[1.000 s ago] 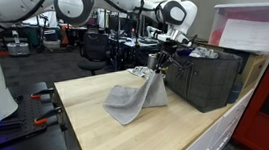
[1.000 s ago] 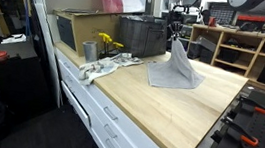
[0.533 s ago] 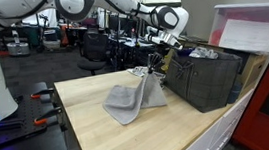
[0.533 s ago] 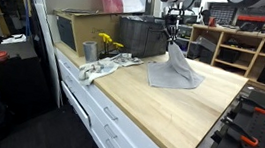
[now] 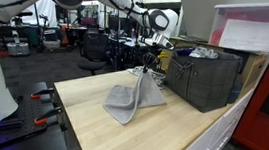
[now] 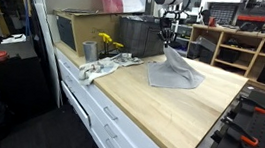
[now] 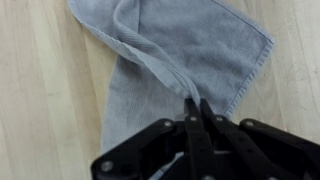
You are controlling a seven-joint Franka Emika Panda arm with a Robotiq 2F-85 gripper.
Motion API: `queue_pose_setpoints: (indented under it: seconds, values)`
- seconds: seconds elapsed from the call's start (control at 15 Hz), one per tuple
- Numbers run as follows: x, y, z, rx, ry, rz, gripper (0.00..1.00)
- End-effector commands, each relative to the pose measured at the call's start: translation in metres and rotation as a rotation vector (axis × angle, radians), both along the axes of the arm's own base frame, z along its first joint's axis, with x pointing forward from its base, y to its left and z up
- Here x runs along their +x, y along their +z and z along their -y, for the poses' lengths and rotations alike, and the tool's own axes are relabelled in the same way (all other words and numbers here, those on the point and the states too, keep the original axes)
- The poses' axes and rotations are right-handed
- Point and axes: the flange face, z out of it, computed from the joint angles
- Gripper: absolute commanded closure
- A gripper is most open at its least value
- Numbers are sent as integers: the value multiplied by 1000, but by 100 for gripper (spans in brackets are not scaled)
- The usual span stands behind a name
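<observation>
The robot's gripper needs to release the grey towel's raised fold over the towel's far edge (image 5: pixel 123 86), away from the dark bin.
A grey towel (image 5: pixel 130 99) lies on the light wooden table (image 5: pixel 121 137), one part pulled up into a peak. My gripper (image 5: pixel 148 68) is shut on that raised fold, just beside a dark bin (image 5: pixel 207 75). From the opposite side, the same towel (image 6: pixel 174 73) hangs from the gripper (image 6: pixel 166 43) and slopes down to the table (image 6: pixel 168 113). In the wrist view the pinched ridge of the towel (image 7: pixel 165 60) runs up from between the closed fingertips (image 7: pixel 195 103), with the rest spread on the wood below.
The dark bin (image 6: pixel 142 35) stands at the table's back edge. A metal cup (image 6: pixel 89 50), yellow flowers (image 6: pixel 108 44) and a white cloth (image 6: pixel 101 68) sit near one table end. A pink-topped box (image 5: pixel 253 27) stands behind the bin. Shelving (image 6: pixel 241 51) lines the far side.
The gripper has carried the pinched fold sideways along the bin, dragging the towel's peak with it. The jaws stay shut on the cloth.
</observation>
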Motion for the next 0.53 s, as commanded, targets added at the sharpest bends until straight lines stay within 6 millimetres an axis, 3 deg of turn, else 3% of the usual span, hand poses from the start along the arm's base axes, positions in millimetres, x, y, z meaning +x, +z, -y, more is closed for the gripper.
queue_pose_setpoints:
  seconds: [0.0, 0.47]
  values:
    - [-21, -2, -19, 8, 19, 32, 98]
    - [-69, -17, -54, 61, 27, -6, 98]
